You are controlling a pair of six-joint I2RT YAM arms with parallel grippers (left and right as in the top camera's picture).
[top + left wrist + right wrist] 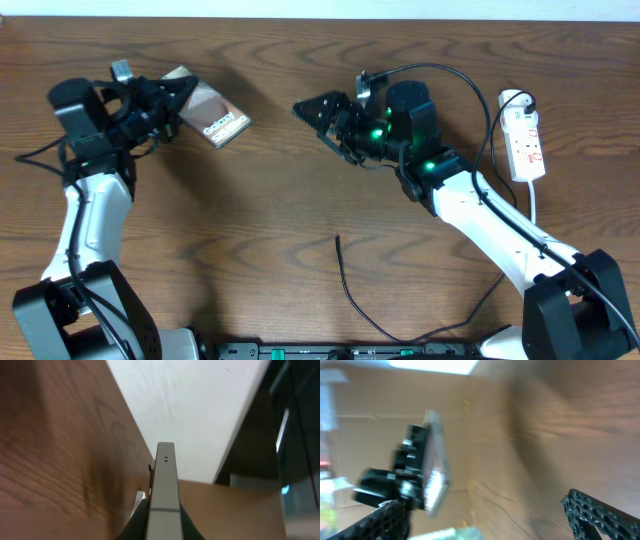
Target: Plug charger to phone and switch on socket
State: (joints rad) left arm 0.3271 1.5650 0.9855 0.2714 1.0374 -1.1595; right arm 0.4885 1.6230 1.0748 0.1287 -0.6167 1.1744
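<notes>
The thin black charger cable has a plug at its end. My right gripper will next go to the plug at the loose end [338,244] of that cable and close there.
My left gripper [172,103] is shut on one end of the dark-brown phone [213,116] with white "Galaxy" lettering and holds it off the table at the far left. In the left wrist view the phone's light edge [165,487] runs up between the jaws [164,525]. My right gripper [312,108] hovers mid-table, pointing left at the phone; its fingers [490,520] are wide apart and empty. The phone also shows in the right wrist view [436,477]. The thin black charger cable [348,285] lies loose near the front edge. The white socket strip [527,140] lies at the far right.
The socket's white cord [535,205] runs toward the front past the right arm. A black cable [487,110] loops above the right wrist. The wooden table [270,200] spans the view.
</notes>
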